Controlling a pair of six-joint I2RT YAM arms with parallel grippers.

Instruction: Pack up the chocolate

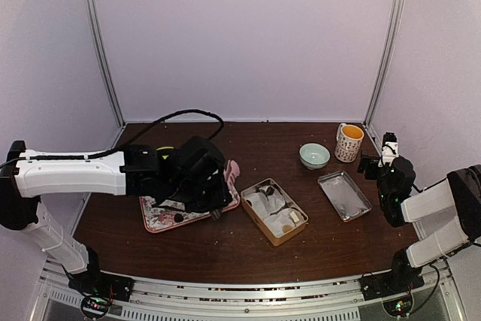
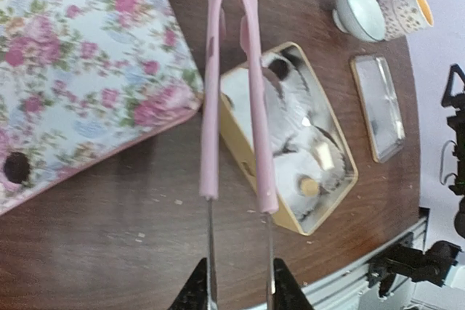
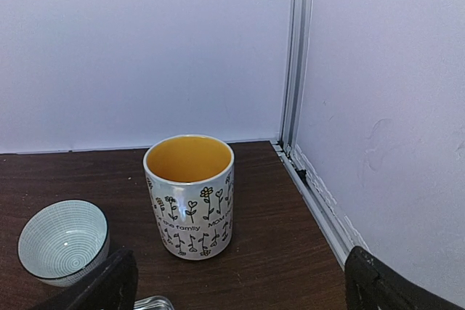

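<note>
My right gripper should move to the metal lid next, and there it will close on the middle of its long edge (image 1: 331, 199) that faces the gold box.
A dark chocolate lump (image 2: 16, 167) lies on the floral tray (image 2: 87, 70); it also shows in the top view (image 1: 179, 217). The gold box (image 2: 240, 154) holds white paper cups with a dark lump (image 2: 278, 68) and a tan lump (image 2: 310, 186). My left gripper (image 2: 240, 297) is shut on the metal handles of the pink tongs (image 2: 211, 85). The tongs reach out over the gap between tray and box, tips nearly together and empty. My right gripper (image 3: 240, 303) is open and empty, facing the flowered mug (image 3: 190, 194); it sits at the right edge in the top view (image 1: 387, 162).
A pale green bowl (image 1: 314, 155) and the mug (image 1: 349, 142) stand at the back right. A metal lid (image 1: 344, 195) lies right of the gold box (image 1: 274, 210). A yellow-green object (image 1: 165, 149) peeks out behind the left arm. Crumbs dot the table.
</note>
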